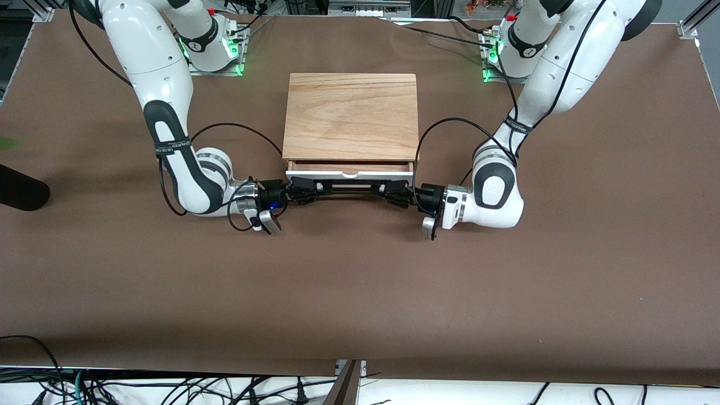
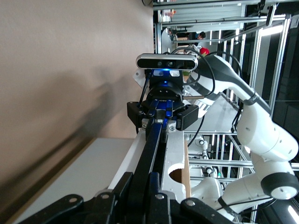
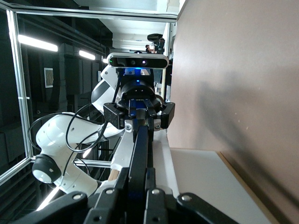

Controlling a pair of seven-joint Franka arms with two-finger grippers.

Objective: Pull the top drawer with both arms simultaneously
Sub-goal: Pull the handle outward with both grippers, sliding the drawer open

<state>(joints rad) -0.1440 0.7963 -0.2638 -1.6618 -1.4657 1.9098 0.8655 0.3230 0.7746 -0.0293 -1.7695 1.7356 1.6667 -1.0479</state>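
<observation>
My right gripper lets go next, with the top drawer's handle above the bare brown table cover (image 1: 350, 226) just in front of the box.
The top drawer (image 1: 349, 175) has a white front panel and is pulled out a little from under the box's oak top (image 1: 351, 115). A strip of reddish wood inside shows. Its thin black handle (image 1: 349, 189) runs along the front. My right gripper (image 1: 309, 188) is shut on the handle toward the right arm's end. My left gripper (image 1: 388, 193) is shut on it toward the left arm's end. In the left wrist view my left gripper (image 2: 140, 175) clamps the handle (image 2: 152, 149). In the right wrist view my right gripper (image 3: 137, 170) clamps the handle (image 3: 139, 149).
The box stands mid-table on the brown table cover (image 1: 360, 292). Both arm bases (image 1: 216, 48) (image 1: 506, 53) stand farther from the front camera than the box. A dark object (image 1: 22, 188) lies at the table edge toward the right arm's end.
</observation>
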